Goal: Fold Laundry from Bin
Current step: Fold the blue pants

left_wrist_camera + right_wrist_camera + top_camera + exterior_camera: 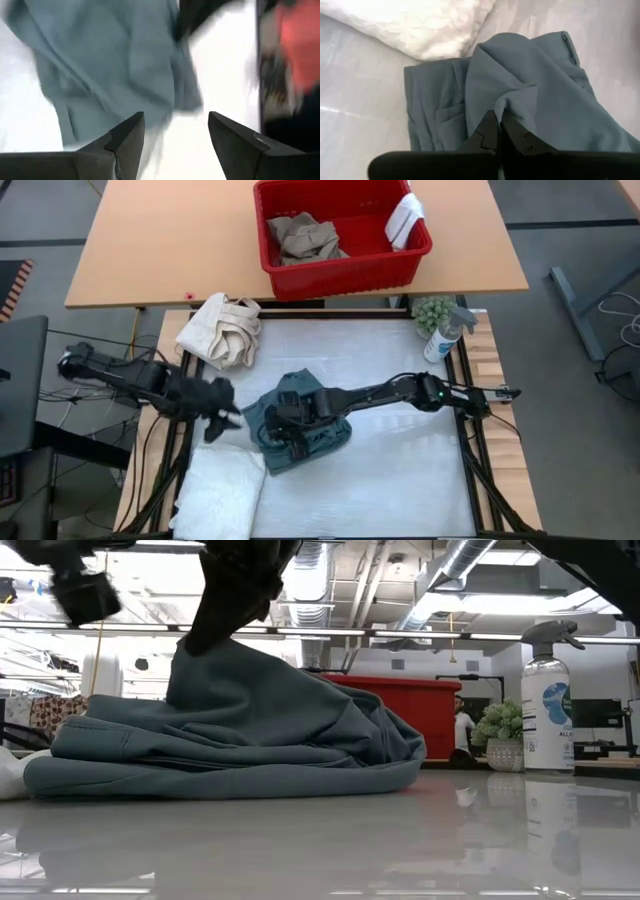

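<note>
My right gripper pinches the raised fold of the teal-green garment. Next, my left gripper should go to the teal-green garment's edge (252, 423) facing it, opposite that fold, and close there.
The teal-green garment (330, 435) lies partly folded in the middle of the white mat, with my right gripper (272, 435) shut on it near its left side. My left gripper (225, 420) hovers open just left of the garment; the left wrist view shows the teal cloth (110, 65) beyond its fingers. A white textured towel (220, 490) lies at the near left. The red bin (340, 235) stands on the far wooden table. In it lie tan trousers (305, 238), and a small white cloth (405, 218) hangs over its right rim. My right gripper pinches a raised fold of the teal garment (512, 102) between its two shut fingers. The fingers slant down from above, coming from the table's right. The cloth is drawn up into a peak (205, 655) under the fingers, while the rest of the garment lies on the mat.
A cream canvas bundle with loop handles (222, 330) lies at the mat's far left corner. A spray bottle (445, 335) and a small plant (432, 310) stand at the far right. The right half of the mat (410, 470) is bare.
</note>
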